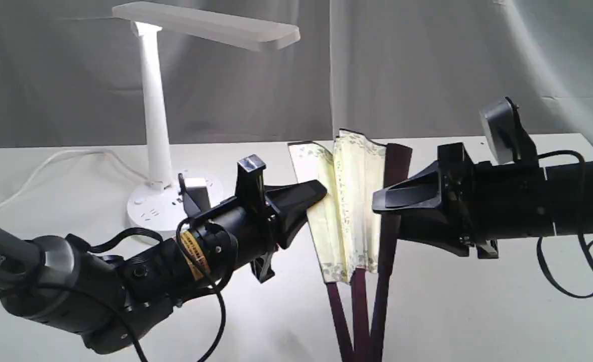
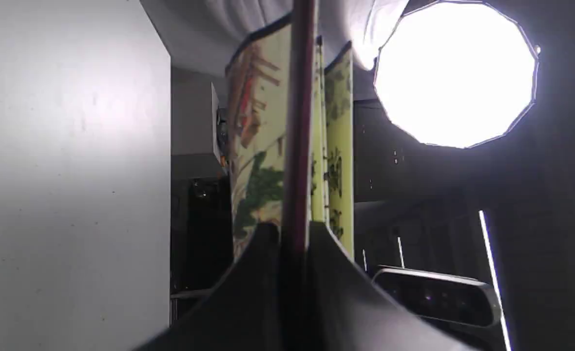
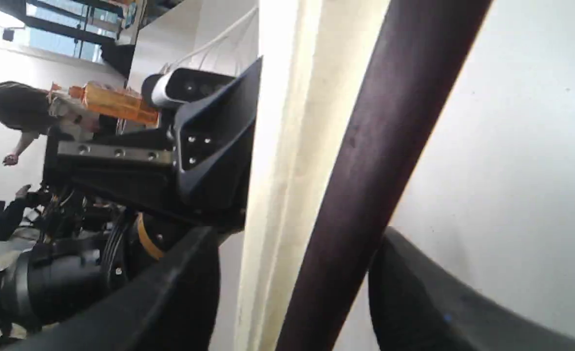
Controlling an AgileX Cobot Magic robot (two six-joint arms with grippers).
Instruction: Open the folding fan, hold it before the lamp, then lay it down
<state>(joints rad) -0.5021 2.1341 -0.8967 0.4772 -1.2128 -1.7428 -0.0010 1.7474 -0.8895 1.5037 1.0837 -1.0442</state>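
My right gripper will pinch only the guard (image 3: 358, 199) before pulling the fan wider, because cream pleats sit with the maroon guard inside its open fingers.
The folding fan (image 1: 349, 201) stands upright over the table, partly spread, its cream pleats between dark maroon guards. My left gripper (image 1: 319, 193) is shut on the fan's left side; in the left wrist view (image 2: 295, 229) both fingers press a maroon rib of the fan (image 2: 263, 146). My right gripper (image 1: 379, 203) sits at the right guard. The right wrist view shows that guard (image 3: 380, 146) running between my right gripper's (image 3: 299, 234) spread fingers, jaws open. The white lamp (image 1: 156, 125) stands at the back left, behind my left arm.
The lamp's round base (image 1: 148, 213) and white cord (image 1: 50, 161) lie on the white table (image 1: 477, 311) at the left. A grey curtain (image 1: 427, 65) hangs behind. A bright round studio light (image 2: 455, 73) fills part of the left wrist view.
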